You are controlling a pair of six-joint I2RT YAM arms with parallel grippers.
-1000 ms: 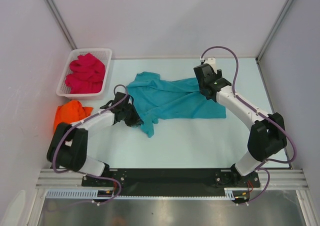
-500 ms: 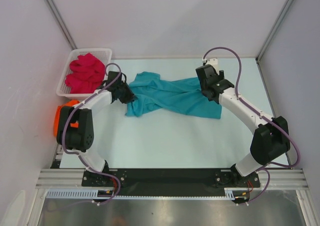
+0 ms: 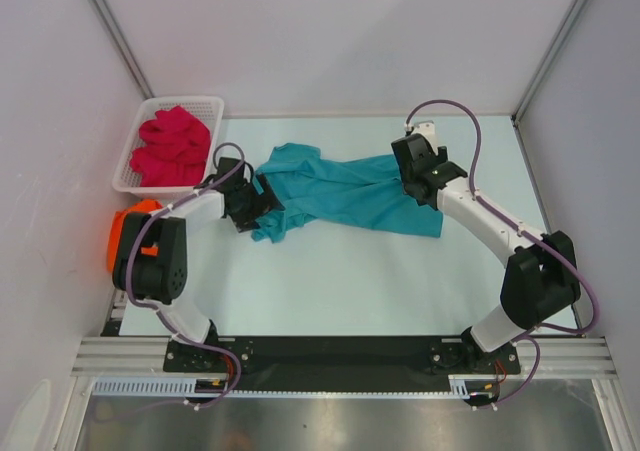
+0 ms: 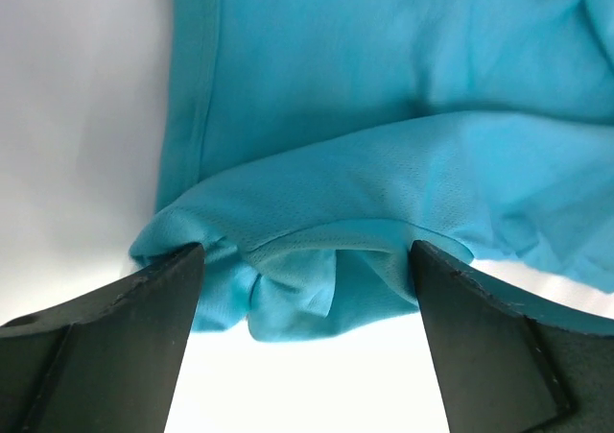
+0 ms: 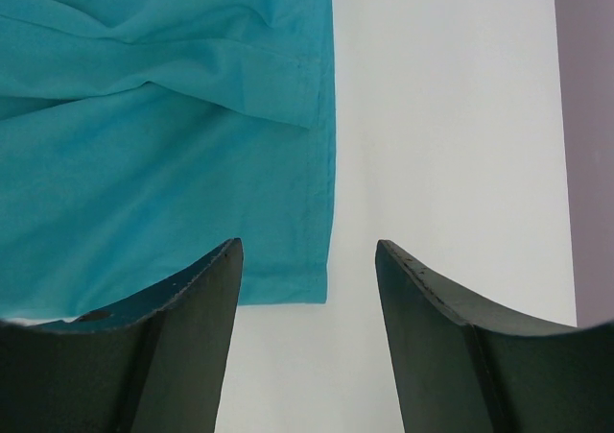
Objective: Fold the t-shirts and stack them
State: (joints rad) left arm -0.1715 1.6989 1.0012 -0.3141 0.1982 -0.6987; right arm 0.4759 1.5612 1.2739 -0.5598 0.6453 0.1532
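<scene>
The teal-blue t-shirt's near corner point(image 3: 437, 234) point(image 5: 315, 293), at the end of its hemmed edge toward the arm bases, will be gripped by my right gripper.
The teal-blue t-shirt point(image 3: 340, 193) lies rumpled across the middle of the table. My left gripper point(image 3: 258, 207) stands at its left end, open, with a bunched fold of the teal cloth point(image 4: 307, 289) lying loose between the fingers point(image 4: 144, 318). At the shirt's right end, my right gripper point(image 3: 420, 176) hovers open over a hemmed edge and corner point(image 5: 317, 289). The crimson-pink t-shirt point(image 3: 175, 143) is heaped in the basket. The orange t-shirt point(image 3: 124, 233) lies at the table's left edge, partly hidden behind my left arm.
A white lattice basket point(image 3: 214, 106) stands at the back left against the wall. Walls close the table in on the left, back and right. Bare table point(image 3: 380, 281) stretches between the shirt and the arm bases.
My left gripper dragged the shirt's near-left flap back toward the left, then opened and let the cloth go. The right arm shifted only slightly and stayed open.
</scene>
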